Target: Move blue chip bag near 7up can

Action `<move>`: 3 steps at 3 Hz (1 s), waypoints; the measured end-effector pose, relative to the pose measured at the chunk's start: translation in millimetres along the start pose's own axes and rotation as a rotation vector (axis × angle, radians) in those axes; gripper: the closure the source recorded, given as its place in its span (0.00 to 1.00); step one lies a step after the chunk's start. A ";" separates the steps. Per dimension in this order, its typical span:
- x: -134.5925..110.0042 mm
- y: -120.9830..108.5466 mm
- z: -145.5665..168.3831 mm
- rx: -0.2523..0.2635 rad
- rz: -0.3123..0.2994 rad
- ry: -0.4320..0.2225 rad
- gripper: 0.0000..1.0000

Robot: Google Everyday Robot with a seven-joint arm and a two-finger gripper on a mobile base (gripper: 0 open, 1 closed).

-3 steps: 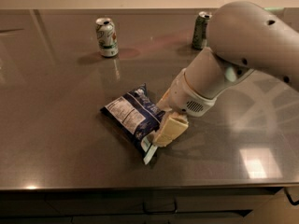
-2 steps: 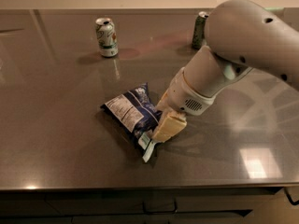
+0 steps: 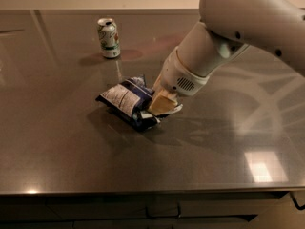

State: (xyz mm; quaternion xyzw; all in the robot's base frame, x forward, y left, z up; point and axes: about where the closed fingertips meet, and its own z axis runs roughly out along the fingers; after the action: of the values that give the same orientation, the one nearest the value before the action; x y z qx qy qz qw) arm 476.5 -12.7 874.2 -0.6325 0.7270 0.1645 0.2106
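Observation:
The robot's gripper needs to release the blue chip bag on the table (image 3: 136, 57) next to the pale upright 7up can. The bag is now at the table's middle.
The blue chip bag (image 3: 127, 100), dark navy with a white label panel, is at the middle of the dark table. My gripper (image 3: 161, 104) comes down from the upper right and is shut on the bag's right end; one tan finger (image 3: 162, 102) shows over the bag. The bag's right end looks a little raised, with a shadow under it. The 7up can (image 3: 108, 37), pale with green and red markings, stands upright at the back left, well apart from the bag.
The dark glossy table (image 3: 57, 147) runs across the whole view, with its front edge low in the picture. My large white arm (image 3: 238, 27) fills the upper right and hides what stands behind it.
The gripper has moved the bag up and to the left, toward the 7up can. The arm now covers the dark can at the back right.

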 end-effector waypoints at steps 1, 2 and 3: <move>-23.2 -22.1 -6.1 0.029 0.002 -0.034 1.00; -40.2 -50.6 -9.5 0.065 0.020 -0.056 1.00; -49.2 -81.5 -7.2 0.096 0.037 -0.061 1.00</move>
State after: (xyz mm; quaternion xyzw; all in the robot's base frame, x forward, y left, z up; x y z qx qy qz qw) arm 561.9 13.7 907.8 -0.6026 0.7390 0.1527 0.2597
